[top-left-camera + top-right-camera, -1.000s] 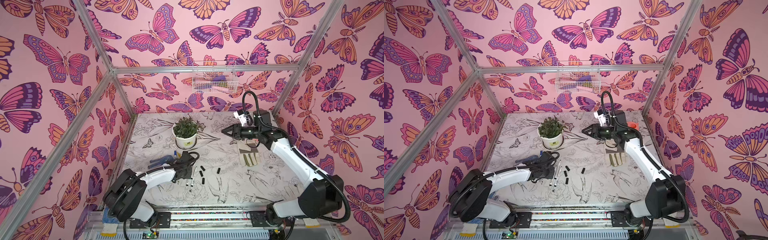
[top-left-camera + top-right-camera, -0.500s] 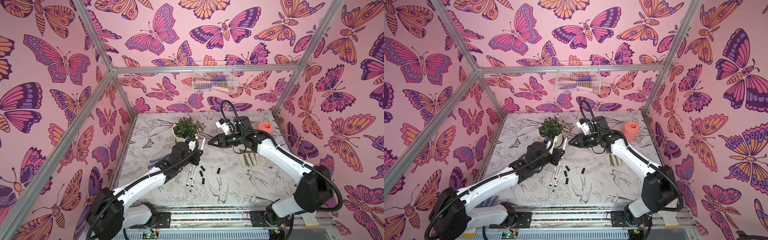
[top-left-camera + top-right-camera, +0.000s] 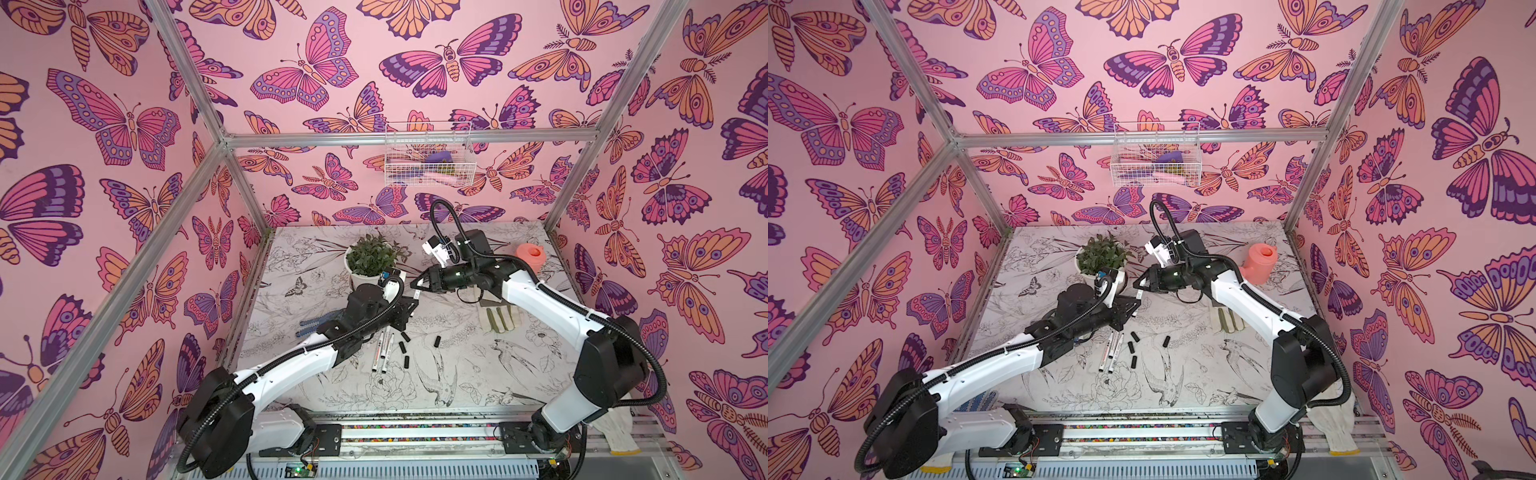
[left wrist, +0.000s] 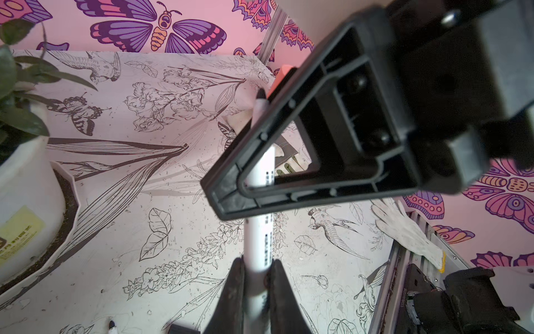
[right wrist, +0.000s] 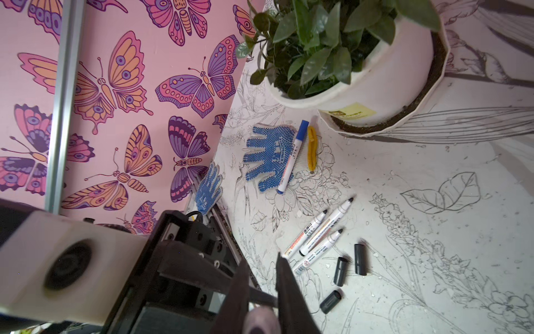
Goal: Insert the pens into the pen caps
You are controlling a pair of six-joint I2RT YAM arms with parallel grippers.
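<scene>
My left gripper will take a new hold on the pen's lower body (image 4: 257, 247), as my right gripper holds the pen's tip end, where a cap goes, and this will free my right gripper to fetch caps.
My left gripper (image 4: 255, 260) is shut on the lower barrel of a white pen (image 4: 258, 237), held above the table's middle (image 3: 409, 305). The pen's bare dark tip (image 4: 260, 94) sticks out past my right gripper's fingers (image 4: 228, 196). My right gripper (image 5: 261, 269) meets it from the right (image 3: 415, 284), jaws shut round the pen near its tip. Three uncapped pens (image 5: 318, 234) lie together on the table (image 3: 382, 351). Black pen caps (image 5: 341, 271) (image 3: 436, 341) lie loose beside them. A blue-capped pen (image 5: 291, 159) rests on a blue glove.
A potted plant (image 3: 372, 257) stands just behind both grippers. A pink jug (image 3: 528, 257) is at the back right. A pale glove (image 3: 498, 320) lies under the right arm and a blue glove (image 5: 268, 156) at the left, beside a yellow piece (image 5: 312, 150).
My left gripper has lifted the pen off the table and carried it toward the middle. My right gripper moved left to meet it and closed on the pen.
</scene>
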